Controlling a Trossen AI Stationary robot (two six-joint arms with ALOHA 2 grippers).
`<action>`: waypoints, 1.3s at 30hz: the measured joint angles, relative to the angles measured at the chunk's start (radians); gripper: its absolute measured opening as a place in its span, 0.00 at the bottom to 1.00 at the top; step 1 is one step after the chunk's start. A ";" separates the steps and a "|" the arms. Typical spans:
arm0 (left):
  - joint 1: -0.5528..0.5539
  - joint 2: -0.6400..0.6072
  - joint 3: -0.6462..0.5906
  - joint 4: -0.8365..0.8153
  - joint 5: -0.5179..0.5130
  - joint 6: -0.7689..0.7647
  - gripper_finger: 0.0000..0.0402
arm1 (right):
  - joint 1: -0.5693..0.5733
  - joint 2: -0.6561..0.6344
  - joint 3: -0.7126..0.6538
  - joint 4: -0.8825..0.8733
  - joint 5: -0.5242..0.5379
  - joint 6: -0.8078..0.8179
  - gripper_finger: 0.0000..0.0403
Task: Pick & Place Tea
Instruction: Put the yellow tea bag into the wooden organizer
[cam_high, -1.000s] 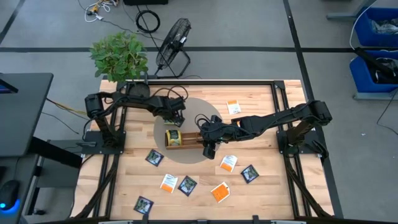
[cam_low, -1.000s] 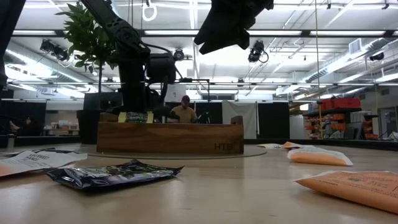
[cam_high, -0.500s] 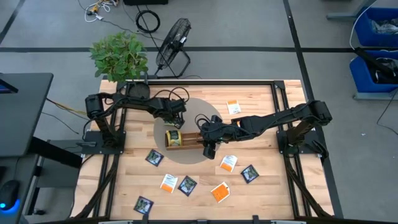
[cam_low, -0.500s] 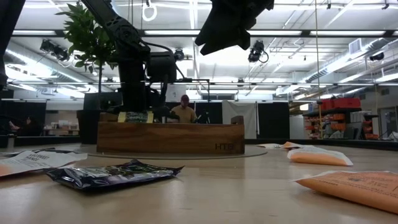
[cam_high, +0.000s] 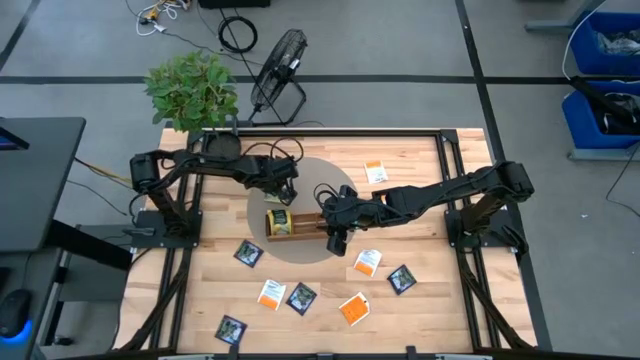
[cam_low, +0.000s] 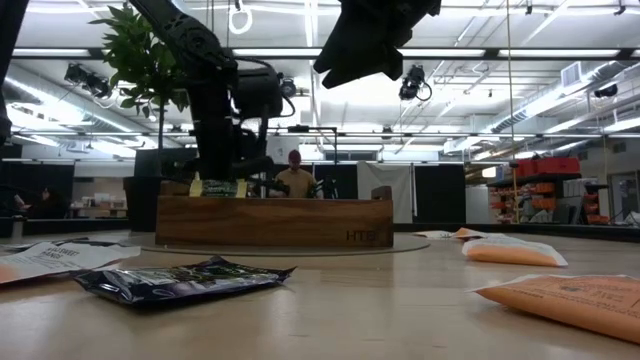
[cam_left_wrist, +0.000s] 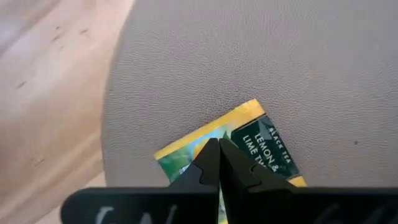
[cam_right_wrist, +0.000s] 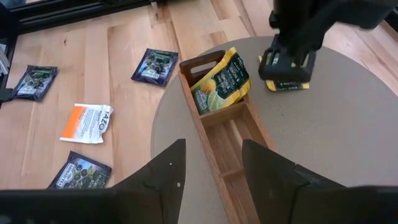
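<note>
My left gripper needs to open its fingers, go lower and pinch up a fold (cam_left_wrist: 224, 132), as the yellow-green sachet lies flat on the mat under its shut fingertips.
A long brown wooden tray (cam_high: 305, 222) lies on a round grey mat (cam_high: 310, 180). A yellow-green tea sachet (cam_right_wrist: 221, 84) leans in its left end compartment. My left gripper (cam_high: 284, 192) is over the mat just beyond the tray's left end, shut above a second yellow-green sachet (cam_left_wrist: 261, 143) and holding nothing. My right gripper (cam_high: 336, 243) hovers open above the tray's right half and holds nothing. Several navy and orange-and-white sachets lie flat on the wood near the table's near edge, such as one navy (cam_high: 248, 253) and one orange (cam_high: 353, 309). Another orange-and-white one (cam_high: 375, 172) lies toward the far edge. My left gripper's two shut fingers (cam_left_wrist: 210, 163) are above the yellow-green sachet, coming from above and pointing down. The sachet lies below the fingers, on the grey mat (cam_right_wrist: 285, 84).
A potted plant (cam_high: 192, 90) and a small fan (cam_high: 278, 62) stand beyond the table's far edge. Dark frame rails run along the table's left (cam_high: 175, 260) and right (cam_high: 470, 260) sides. In the low view a navy sachet (cam_low: 185, 280) and orange ones (cam_low: 570, 298) lie close to the camera.
In the low view my left gripper has risen a little behind the tray's left end, staying shut. The right arm has kept still.
</note>
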 joint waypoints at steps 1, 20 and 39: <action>0.000 -0.011 0.000 0.002 -0.005 0.000 0.00 | 0.000 0.000 0.000 -0.001 0.000 0.000 0.41; 0.037 -0.043 0.001 -0.151 0.060 0.497 0.49 | 0.014 0.000 0.000 -0.005 -0.001 -0.010 0.41; 0.111 -0.041 0.002 -0.042 0.195 -0.010 0.72 | 0.012 0.000 0.000 -0.004 -0.001 -0.011 0.41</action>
